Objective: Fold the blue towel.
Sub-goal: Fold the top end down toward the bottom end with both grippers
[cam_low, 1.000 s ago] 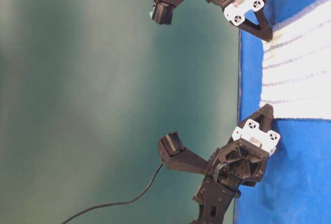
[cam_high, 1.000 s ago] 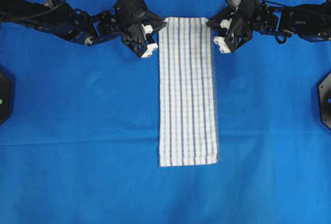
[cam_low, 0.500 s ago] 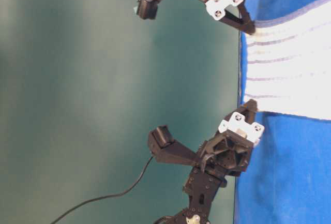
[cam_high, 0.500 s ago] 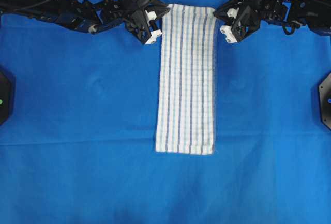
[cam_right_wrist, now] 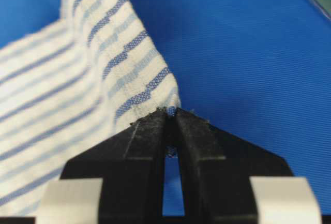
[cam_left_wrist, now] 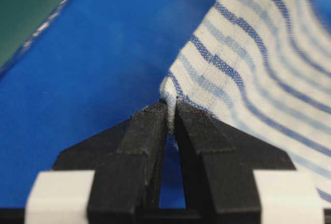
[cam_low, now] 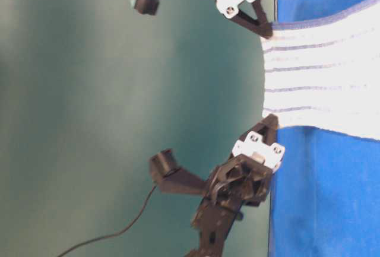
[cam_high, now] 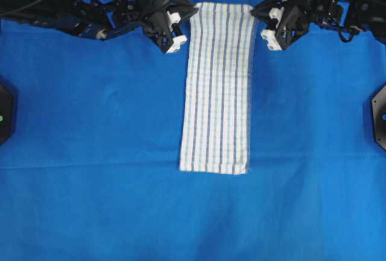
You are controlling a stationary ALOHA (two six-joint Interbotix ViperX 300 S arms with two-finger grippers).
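Next, I release the blue-striped towel's far corner with my left gripper on top of the towel's near corner on the same side [cam_high: 183, 166].
The towel [cam_high: 218, 86], white with thin blue stripes, lies as a long narrow strip down the middle of the table. Its far end is lifted off the table. My left gripper [cam_high: 192, 14] is shut on the towel's far left corner [cam_left_wrist: 170, 95]. My right gripper [cam_high: 253, 12] is shut on the far right corner [cam_right_wrist: 166, 105]. The table-level view shows both grippers [cam_low: 268, 117] [cam_low: 268, 31] holding the raised far edge [cam_low: 309, 79] taut between them. The near end [cam_high: 212, 167] rests flat on the table.
A plain bright-blue sheet [cam_high: 90, 122] covers the whole table. Black mounts sit at the left edge [cam_high: 5, 111] and right edge [cam_high: 379, 116]. The table's far edge [cam_left_wrist: 46, 25] runs close behind the grippers.
Both grippers have risen and moved toward the far edge with the towel's corners. The towel's near end has slid away from the front of the table.
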